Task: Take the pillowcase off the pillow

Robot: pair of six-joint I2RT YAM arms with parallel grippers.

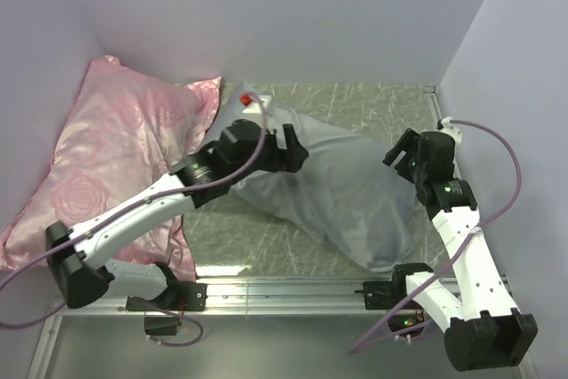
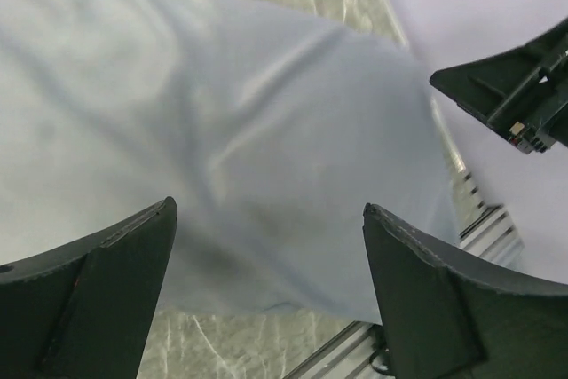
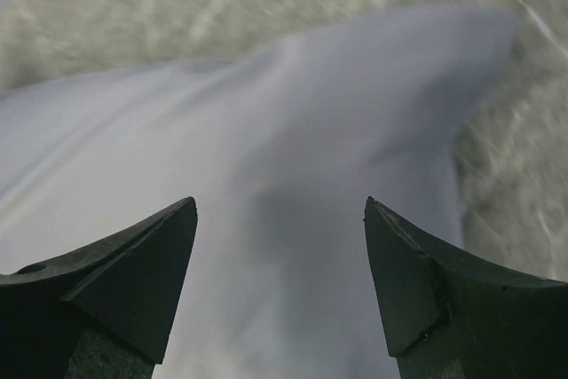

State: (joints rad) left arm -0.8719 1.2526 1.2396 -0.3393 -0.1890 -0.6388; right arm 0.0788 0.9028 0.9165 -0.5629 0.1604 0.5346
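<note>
The middle of the grey-blue pillowcase point(image 1: 329, 159) point(image 2: 217, 99), a little closer to the pillowcase's far long edge, should be taken hold of next by my left gripper.
The grey-blue satin pillowcase point(image 1: 346, 193) lies limp and diagonal across the middle of the marbled table, empty. My left gripper point(image 1: 289, 150) hovers over the pillowcase's upper left part, jaws open and empty; in the left wrist view the gripper point(image 2: 268, 210) frames the fabric point(image 2: 266, 113). My right gripper point(image 1: 399, 150) is open and empty at the pillowcase's right edge; in the right wrist view the gripper point(image 3: 280, 206) is just above the pillowcase point(image 3: 293, 113) near its corner.
The pink rose-patterned pillow point(image 1: 106, 148) leans in the left corner against the wall. A metal rail point(image 1: 293, 288) runs along the near table edge. White walls close in the back and right. The right gripper also shows in the left wrist view point(image 2: 515, 95).
</note>
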